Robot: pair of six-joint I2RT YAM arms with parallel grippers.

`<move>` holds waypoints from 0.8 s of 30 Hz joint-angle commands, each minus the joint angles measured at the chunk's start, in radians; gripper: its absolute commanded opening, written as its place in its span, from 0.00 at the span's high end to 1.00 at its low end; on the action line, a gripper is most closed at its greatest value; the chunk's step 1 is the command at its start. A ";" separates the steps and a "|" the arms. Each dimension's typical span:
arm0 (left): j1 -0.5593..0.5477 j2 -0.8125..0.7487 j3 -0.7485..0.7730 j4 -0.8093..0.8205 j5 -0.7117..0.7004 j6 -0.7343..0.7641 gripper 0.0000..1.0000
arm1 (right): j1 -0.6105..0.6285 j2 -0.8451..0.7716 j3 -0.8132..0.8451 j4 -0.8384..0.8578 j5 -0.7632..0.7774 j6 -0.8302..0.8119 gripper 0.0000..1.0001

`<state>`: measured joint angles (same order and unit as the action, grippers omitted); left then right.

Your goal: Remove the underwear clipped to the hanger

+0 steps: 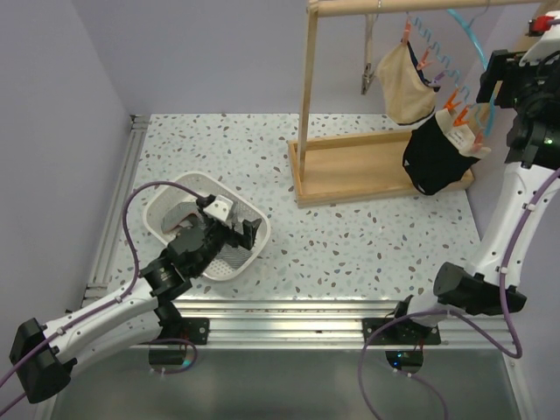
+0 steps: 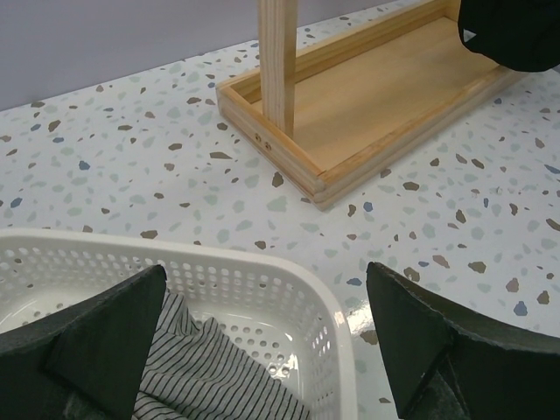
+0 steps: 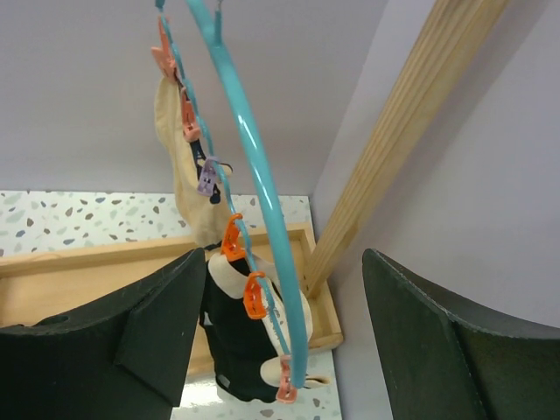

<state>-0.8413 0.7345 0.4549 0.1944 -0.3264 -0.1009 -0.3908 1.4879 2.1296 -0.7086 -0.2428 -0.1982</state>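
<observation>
My right gripper will move to the teal hanger next, and it should close on the middle of its thick curved bar (image 1: 484, 61) (image 3: 264, 185), above the black underwear.
The grey striped underwear (image 2: 210, 376) lies inside the white basket (image 2: 262, 273). My left gripper (image 2: 265, 268) hovers open over the basket's rim (image 1: 171, 197), holding nothing; from above the left gripper (image 1: 243, 232) is at the basket's right side. The beige underwear (image 1: 407, 83) and the black underwear (image 1: 433, 157) with a pale waistband hang by orange clips from the teal hanger (image 1: 468, 35). My right gripper (image 3: 283, 254) is raised at the hanger (image 3: 254, 166), jaws apart on either side of its teal bar and clips, above the black pair (image 3: 241, 350). The right gripper (image 1: 490, 83) is beside the clips.
The hanger hangs from a wooden rack whose post (image 1: 306, 96) rises from a tray-like base (image 1: 367, 166) at the back right. A second wooden post (image 3: 411, 131) stands close to the right gripper. Purple walls close in the back and both sides.
</observation>
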 commanded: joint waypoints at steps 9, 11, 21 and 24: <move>-0.007 0.003 -0.012 0.042 -0.008 0.021 0.00 | -0.120 0.087 0.076 0.066 -0.251 0.069 0.18; -0.007 0.005 -0.012 0.042 -0.008 0.024 0.00 | -0.123 0.126 0.098 0.073 -0.306 0.081 0.14; -0.007 0.005 -0.012 0.039 -0.016 0.027 0.00 | -0.123 0.279 0.274 0.087 -0.409 0.191 0.14; -0.008 0.006 -0.010 0.040 -0.016 0.029 0.00 | -0.123 0.304 0.309 0.078 -0.424 0.192 0.14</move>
<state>-0.8452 0.7406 0.4450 0.1940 -0.3294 -0.0860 -0.5114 1.7828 2.3695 -0.6582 -0.6231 -0.0422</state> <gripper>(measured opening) 0.997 0.860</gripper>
